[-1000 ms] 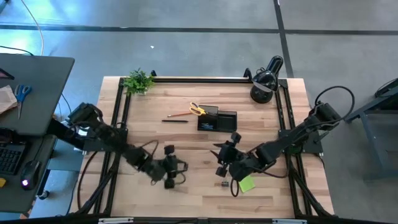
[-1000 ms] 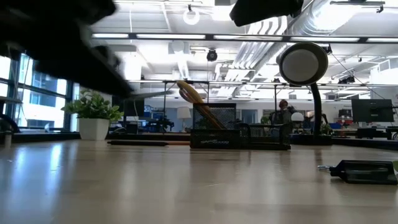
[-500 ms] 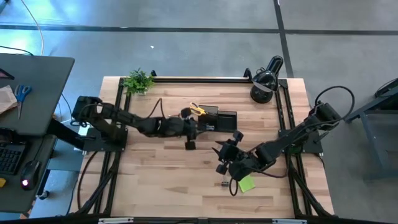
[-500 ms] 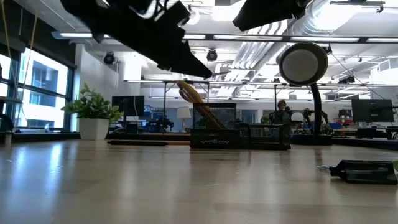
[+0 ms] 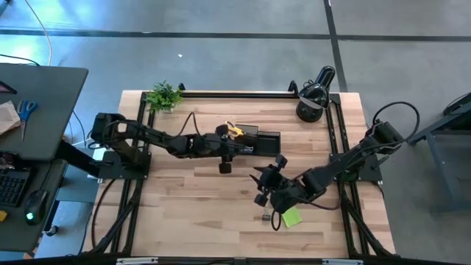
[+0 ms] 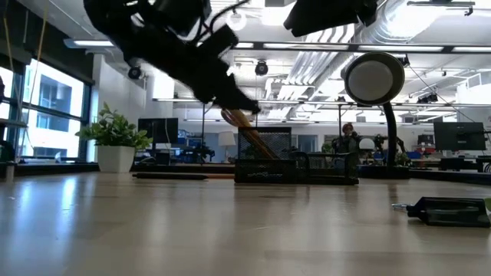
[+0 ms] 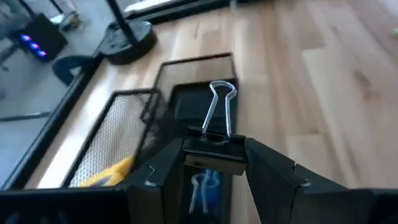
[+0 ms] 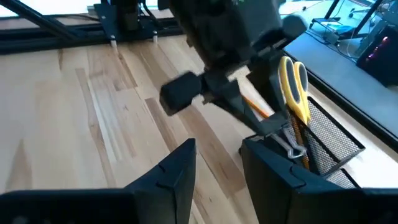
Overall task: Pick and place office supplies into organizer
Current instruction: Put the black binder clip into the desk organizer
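Observation:
Next, I let go of the black binder clip with my left gripper among the other clips in the organizer's low front compartment [image 5: 245, 149] [image 7: 208, 198].
The organizer [image 5: 259, 141], a black mesh tray, stands at mid-table toward the far side. Yellow-handled scissors [image 5: 234, 130] and an orange pencil [image 8: 255, 103] stand tilted in its taller section. My left gripper [image 5: 238, 148] hovers just left of and above the organizer [image 7: 186, 81], shut on a black binder clip [image 7: 211, 148]. My right gripper [image 5: 259, 188] hangs open and empty over the table nearer the front. A lime-green sticky-note pad [image 5: 292, 216] and a small binder clip [image 5: 266, 217] lie flat on the table beside it. My left gripper pinches the binder clip's black body [image 7: 210, 155] between its two fingers [image 7: 273, 171]. The fingers come from the table's left, slanting down. The clip's wire handles [image 7: 222, 102] stick out forward beyond the fingertips. The clip is lifted clear, above the organizer's compartments.
A black domed desk lamp [image 5: 313, 94] stands at the far right corner and a small green plant [image 5: 163, 96] at the far left corner. A black frame rail [image 5: 235, 94] runs along the far edge. Bare wood [image 5: 191, 213] lies front left.
My left gripper has swung from the near left part of the table toward the far edge and to the right, up to the organizer. It rolled at the wrist and carried the binder clip along, clear of the table. Most of the move came early.

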### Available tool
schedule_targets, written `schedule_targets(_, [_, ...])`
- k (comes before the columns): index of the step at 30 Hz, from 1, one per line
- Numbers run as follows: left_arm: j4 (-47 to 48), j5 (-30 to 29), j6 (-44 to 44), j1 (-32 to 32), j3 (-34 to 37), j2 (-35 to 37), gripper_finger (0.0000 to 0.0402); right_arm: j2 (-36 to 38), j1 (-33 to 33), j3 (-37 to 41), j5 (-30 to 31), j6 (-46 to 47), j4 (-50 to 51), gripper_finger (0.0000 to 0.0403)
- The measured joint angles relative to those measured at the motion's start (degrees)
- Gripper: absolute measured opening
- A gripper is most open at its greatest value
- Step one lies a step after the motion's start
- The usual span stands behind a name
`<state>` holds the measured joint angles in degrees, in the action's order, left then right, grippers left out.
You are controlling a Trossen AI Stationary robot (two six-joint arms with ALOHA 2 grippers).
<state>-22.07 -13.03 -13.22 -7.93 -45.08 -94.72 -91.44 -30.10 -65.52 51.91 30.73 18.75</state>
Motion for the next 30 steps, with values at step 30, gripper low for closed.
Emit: schedule_targets(30, [-2.2,0.2,-4.5,-4.4,-0.2,-1.2,0.0136,0.2,3.0,0.0,-3.0,-8.1,-10.3,0.0124])
